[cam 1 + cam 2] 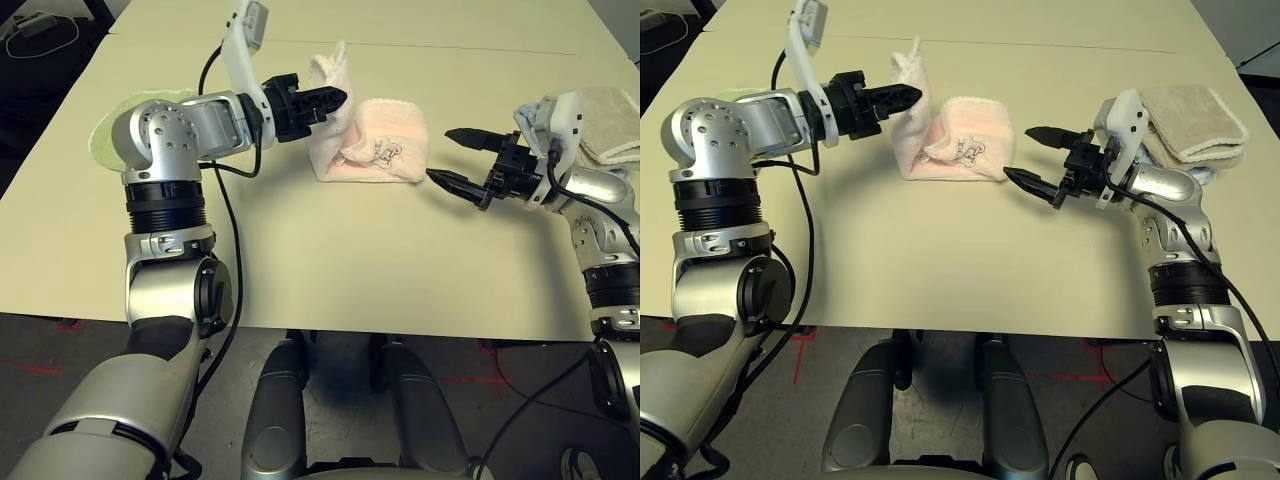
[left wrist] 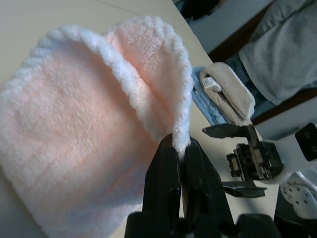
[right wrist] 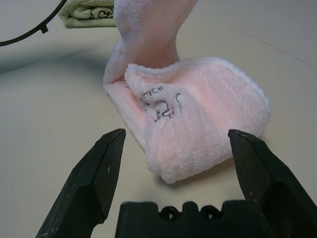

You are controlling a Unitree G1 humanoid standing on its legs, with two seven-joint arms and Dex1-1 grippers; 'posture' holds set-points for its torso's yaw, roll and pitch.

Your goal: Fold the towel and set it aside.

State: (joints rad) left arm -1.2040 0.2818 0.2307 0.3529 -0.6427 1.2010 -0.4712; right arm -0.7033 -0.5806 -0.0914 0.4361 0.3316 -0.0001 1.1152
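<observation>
Next, my left gripper lets go of the pink towel's lifted corner on the flap's edge (image 1: 409,142), next to the dark writing, facing my right gripper.
The pale pink towel (image 1: 378,140) lies partly folded at the middle of the table, with dark writing on a turned-over flap (image 3: 162,103). Its left corner is lifted off the table, and my left gripper (image 1: 338,97) is shut on that white-edged corner (image 2: 181,141). My right gripper (image 1: 448,156) hovers just right of the towel, open, its two fingers (image 3: 94,173) spread wide with nothing between them and apart from the cloth.
A green towel (image 1: 110,135) lies at the table's left behind my left arm. A folded beige towel (image 1: 1195,120) rests at the right behind my right arm, on something blue (image 2: 210,106). The tabletop (image 1: 330,260) in front of the pink towel is bare.
</observation>
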